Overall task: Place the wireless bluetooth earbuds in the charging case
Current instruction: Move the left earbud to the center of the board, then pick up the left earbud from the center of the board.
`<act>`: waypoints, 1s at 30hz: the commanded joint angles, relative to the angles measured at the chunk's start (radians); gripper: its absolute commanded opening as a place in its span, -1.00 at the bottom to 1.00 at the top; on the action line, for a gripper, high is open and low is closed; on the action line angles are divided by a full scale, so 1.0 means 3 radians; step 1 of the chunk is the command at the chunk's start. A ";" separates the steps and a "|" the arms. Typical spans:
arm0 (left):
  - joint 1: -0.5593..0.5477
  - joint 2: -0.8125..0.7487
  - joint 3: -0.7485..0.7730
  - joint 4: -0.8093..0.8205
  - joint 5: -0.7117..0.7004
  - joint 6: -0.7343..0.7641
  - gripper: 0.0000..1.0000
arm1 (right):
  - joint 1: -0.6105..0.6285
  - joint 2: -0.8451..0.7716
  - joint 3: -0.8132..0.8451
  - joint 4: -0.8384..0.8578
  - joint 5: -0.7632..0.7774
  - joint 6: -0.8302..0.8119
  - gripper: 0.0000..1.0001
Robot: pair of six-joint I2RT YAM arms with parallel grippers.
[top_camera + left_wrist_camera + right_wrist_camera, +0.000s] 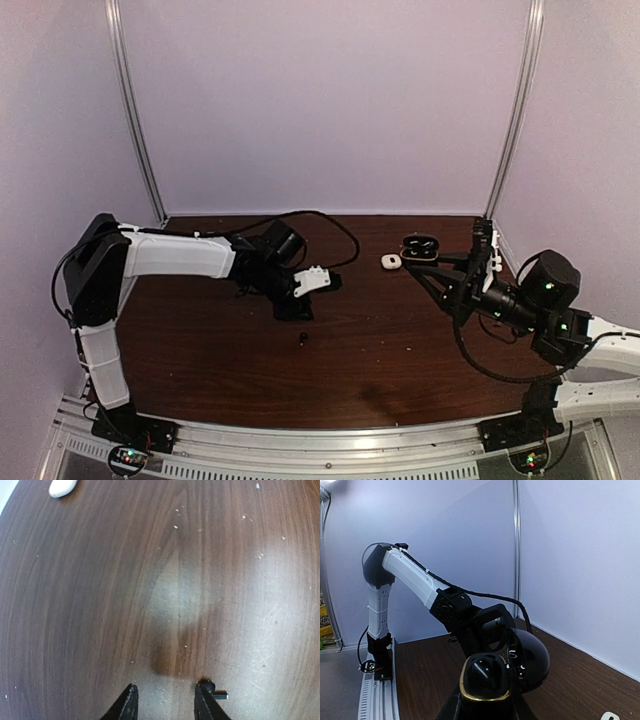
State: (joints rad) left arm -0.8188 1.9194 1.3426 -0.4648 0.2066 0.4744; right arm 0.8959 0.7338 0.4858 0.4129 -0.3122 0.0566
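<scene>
My left gripper's open fingers are beside the black earbud, which is outside their gap, so next my left gripper moves over and closes on the earbud's round head (208, 685).
My right gripper (420, 256) is shut on the black charging case (420, 244) and holds it at the back right with its lid open. In the right wrist view the case (485, 680) has a gold rim and dark wells, and sits between my fingers (451, 711). A small black earbud (302, 338) lies on the table in front of my left gripper (296, 306). In the left wrist view the left gripper (165, 700) is open and low over the table, with the black earbud (209, 686) just beside its right fingertip. No white earbud shows.
A small white rounded case (390, 261) lies on the table left of the black case; it also shows in the left wrist view (62, 487) and the right wrist view (610, 716). A black cable (330, 225) loops behind the left arm. Walls enclose the table.
</scene>
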 commanded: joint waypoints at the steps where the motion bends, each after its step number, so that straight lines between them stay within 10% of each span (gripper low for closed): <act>1: 0.0014 -0.0190 -0.0061 0.0302 -0.0206 -0.0999 -0.20 | -0.0023 -0.0044 0.0096 -0.0011 0.0085 0.0026 -1.00; 10: -0.0224 -0.0477 -0.0378 0.0194 -0.0910 -0.3234 -0.20 | -0.0024 -0.0124 0.0060 -0.0067 0.0166 0.0020 -1.00; 30: -0.0584 0.0056 -0.0364 -0.0108 -0.1174 -0.3257 -0.18 | -0.0022 -0.0092 0.0063 -0.0059 0.0172 0.0025 -1.00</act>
State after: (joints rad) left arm -0.9833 1.9083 1.2156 -0.4736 -0.1204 -0.5034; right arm 0.8959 0.7086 0.4858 0.3840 -0.2790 0.0566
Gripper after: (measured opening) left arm 0.408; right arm 0.232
